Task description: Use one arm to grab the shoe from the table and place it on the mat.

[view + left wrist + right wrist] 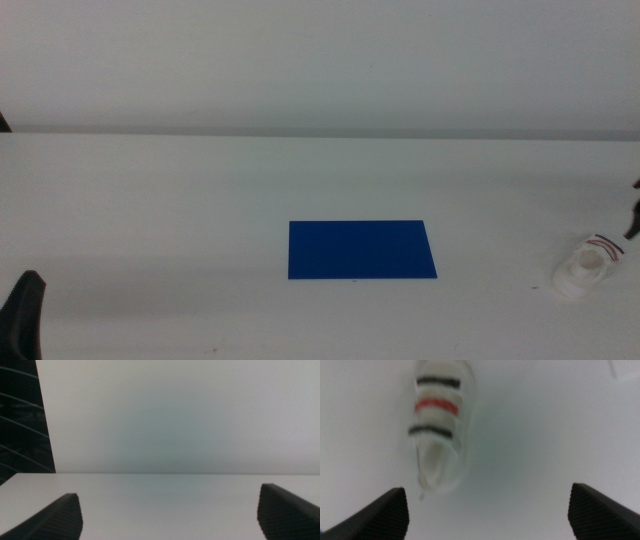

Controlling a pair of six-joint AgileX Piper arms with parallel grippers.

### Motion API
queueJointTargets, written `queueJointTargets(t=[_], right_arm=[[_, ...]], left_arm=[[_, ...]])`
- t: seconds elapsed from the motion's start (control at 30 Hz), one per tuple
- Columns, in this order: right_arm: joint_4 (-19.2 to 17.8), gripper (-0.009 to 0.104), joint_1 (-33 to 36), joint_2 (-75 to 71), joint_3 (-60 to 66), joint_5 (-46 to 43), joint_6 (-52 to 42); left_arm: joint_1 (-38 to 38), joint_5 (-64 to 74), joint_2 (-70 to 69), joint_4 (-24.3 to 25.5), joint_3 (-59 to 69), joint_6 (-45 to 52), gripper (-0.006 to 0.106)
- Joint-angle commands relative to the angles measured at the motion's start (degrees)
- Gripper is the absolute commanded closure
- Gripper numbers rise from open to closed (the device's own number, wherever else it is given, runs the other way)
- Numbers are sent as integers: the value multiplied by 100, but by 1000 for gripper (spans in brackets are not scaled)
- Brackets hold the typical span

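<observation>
The white shoe will be gripped by my right gripper across its red strap [605,247] [436,406], between the dark straps, with a finger on each side.
The shoe [587,265] is small and white, with two dark straps and one red strap, and lies on the table at the right, well apart from the mat. The dark blue mat [361,250] lies flat at the table's middle with nothing on it. My right gripper [633,215] shows only as a dark tip at the right edge, just beyond the shoe. In the right wrist view my right gripper [490,510] is open and empty, and the shoe [438,430] lies ahead of it, toward one jaw. My left gripper [24,312] waits at the bottom left, open and empty in its wrist view [170,515].
The white table [200,200] ends at a pale wall along the back. A dark slatted area [20,415] shows beside the wall in the left wrist view.
</observation>
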Motion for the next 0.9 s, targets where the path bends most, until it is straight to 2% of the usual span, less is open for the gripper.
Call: queueJointTargets(t=[0.0,0.33,0.47,0.57,0.67,0.8,0.87], right_arm=[[-136,10,-43,332,-72,-414,304],[-102,10,-43,613,-72,-507,342],[-242,10,-43,613,-72,-815,330],[-100,10,-43,613,-72,-798,330],[-108,10,-43,613,-72,-755,650],[-127,12,-43,602,-58,-792,1809],[-113,12,-43,602,-58,-753,1877]], left_arm=[[-24,-103,-235,-3,244,-33,7],[-24,-103,-235,-3,244,-33,7],[-24,-103,-235,-3,244,-33,7],[-24,-103,-235,-3,244,-33,7],[-24,-103,-235,-3,244,-33,7],[-24,-103,-235,-3,244,-33,7],[-24,-103,-235,-3,244,-33,7]])
